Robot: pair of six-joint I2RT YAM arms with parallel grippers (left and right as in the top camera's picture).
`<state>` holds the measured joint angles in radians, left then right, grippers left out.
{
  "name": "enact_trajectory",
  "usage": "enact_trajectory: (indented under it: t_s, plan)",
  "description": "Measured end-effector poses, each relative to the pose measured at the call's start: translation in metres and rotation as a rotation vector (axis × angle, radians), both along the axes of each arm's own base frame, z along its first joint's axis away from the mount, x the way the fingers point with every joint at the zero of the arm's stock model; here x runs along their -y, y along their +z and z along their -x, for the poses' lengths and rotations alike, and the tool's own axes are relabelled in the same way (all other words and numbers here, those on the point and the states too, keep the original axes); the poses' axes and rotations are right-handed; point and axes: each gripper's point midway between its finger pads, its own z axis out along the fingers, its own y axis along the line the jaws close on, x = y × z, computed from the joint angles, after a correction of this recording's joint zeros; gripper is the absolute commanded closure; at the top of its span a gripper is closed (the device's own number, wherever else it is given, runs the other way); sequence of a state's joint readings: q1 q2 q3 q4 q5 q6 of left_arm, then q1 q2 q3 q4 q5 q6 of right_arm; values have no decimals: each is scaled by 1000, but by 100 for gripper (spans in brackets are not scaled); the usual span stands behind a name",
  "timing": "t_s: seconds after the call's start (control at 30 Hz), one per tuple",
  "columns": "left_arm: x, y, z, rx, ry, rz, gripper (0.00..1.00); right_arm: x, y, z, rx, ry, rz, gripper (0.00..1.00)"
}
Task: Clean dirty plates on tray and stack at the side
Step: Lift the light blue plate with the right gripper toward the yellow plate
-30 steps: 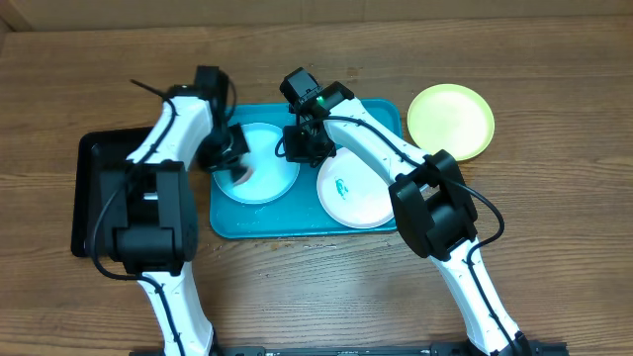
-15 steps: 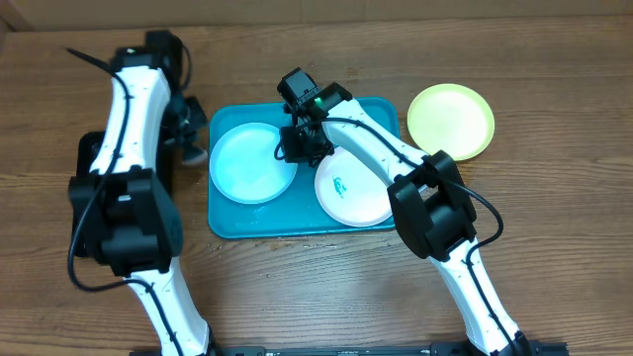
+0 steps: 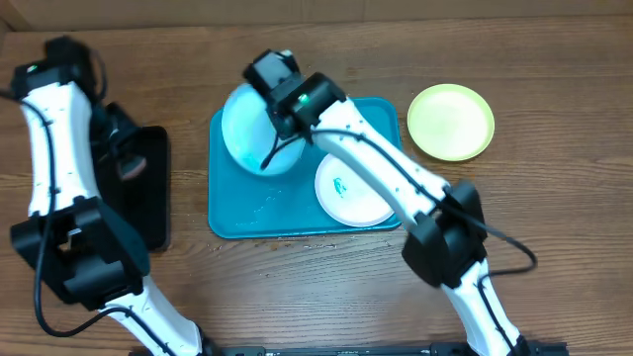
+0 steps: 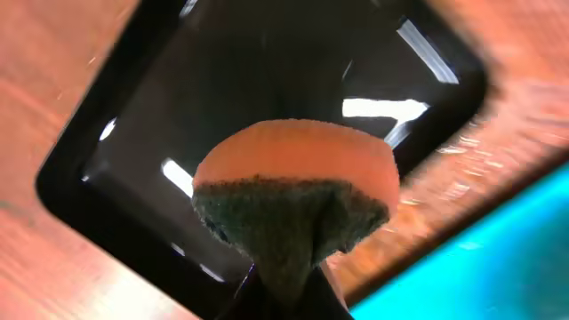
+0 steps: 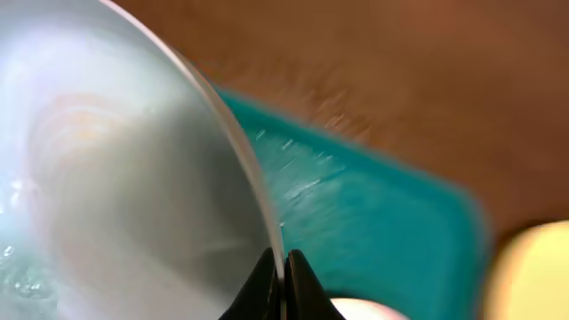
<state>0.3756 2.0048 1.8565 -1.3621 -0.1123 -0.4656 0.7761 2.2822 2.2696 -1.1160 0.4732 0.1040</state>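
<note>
Next, my right gripper lets go of the pale cyan plate on top of the yellow-green plate (image 3: 451, 123) (image 5: 547, 280) beside the teal tray.
My right gripper (image 3: 280, 127) is shut on the rim of the pale cyan plate (image 3: 245, 133) and holds it tilted above the far left part of the teal tray (image 3: 297, 213). The right wrist view shows the jaws (image 5: 284, 271) pinching that rim, with the plate (image 5: 124, 178) filling the left. The white plate (image 3: 354, 193), with a small green smear, lies in the tray's right half. The yellow-green plate (image 3: 450, 121) lies on the table right of the tray. My left gripper (image 3: 126, 166) is shut on an orange and dark green sponge (image 4: 298, 178) over the black tray.
The black tray (image 3: 148, 213) lies on the wooden table left of the teal tray; it also shows in the left wrist view (image 4: 267, 71). The teal tray's corner shows at the lower right there (image 4: 498, 258). The right arm reaches across the teal tray.
My left arm swung left with the sponge, from the cyan plate to over the black tray. My right gripper lifted the cyan plate by its rim and tilted it.
</note>
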Motion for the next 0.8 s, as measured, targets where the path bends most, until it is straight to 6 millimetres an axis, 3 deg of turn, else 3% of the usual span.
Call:
enact_trajectory:
  t_s: [0.07, 0.13, 0.43, 0.63, 0.8]
  plan:
    - [-11, -12, 11, -18, 42, 21, 96, -2, 33, 6, 113, 43, 97, 96]
    - [-16, -19, 17, -20, 68, 45, 96, -5, 53, 12, 184, 87, 191, 96]
    - [-15, -34, 19, -2, 96, 104, 96, -11, 106, 34, 394, 218, 699, 96]
    - [-14, -34, 18, 3, 96, 110, 96, -21, 123, 49, 456, 233, 814, 96]
    - [-14, -34, 18, 3, 96, 110, 96, -27, 115, 48, 429, 277, 775, 96]
